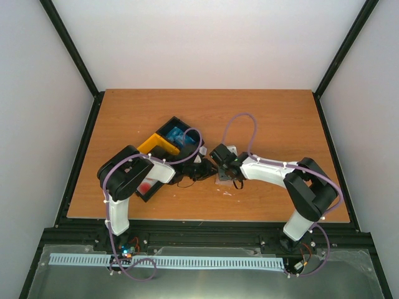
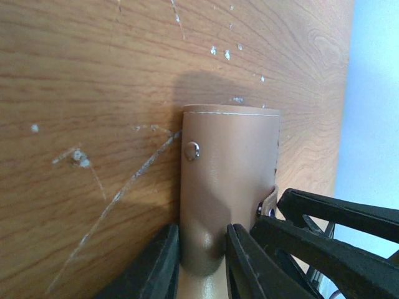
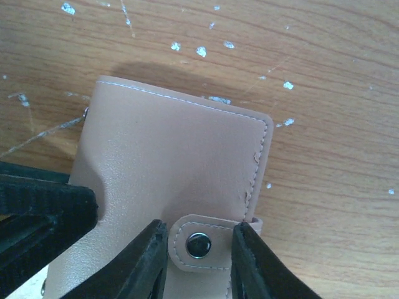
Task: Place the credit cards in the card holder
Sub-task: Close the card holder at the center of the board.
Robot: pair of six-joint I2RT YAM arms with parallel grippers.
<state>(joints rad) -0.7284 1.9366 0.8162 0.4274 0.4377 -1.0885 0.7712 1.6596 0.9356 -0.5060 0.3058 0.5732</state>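
The snap tab's snap stands off the card holder and my right gripper straddles the tab's sides, so next I pinch the snap tab (image 3: 199,245) by its flat sides and fold it over.
The pinkish-tan card holder (image 3: 168,149) lies closed on the wooden table, small in the top view (image 1: 223,176). My left gripper (image 2: 202,235) is shut on its near edge (image 2: 230,162), and the leather bulges between the fingers. My right gripper (image 3: 199,229) is closed round the snap tab (image 3: 198,245), one finger against each side of it. From above, both grippers (image 1: 202,169) (image 1: 225,167) meet at the holder. Blue credit cards (image 1: 176,134) lie in a black bin. Red-and-white cards (image 1: 148,185) lie in another black bin beside my left arm.
A yellow bin (image 1: 156,147) sits between the two black bins (image 1: 168,124), left of the holder. The right gripper's black fingers (image 2: 336,224) show in the left wrist view, and the left gripper's finger (image 3: 37,205) shows in the right wrist view. The table (image 1: 280,118) is walled on three sides.
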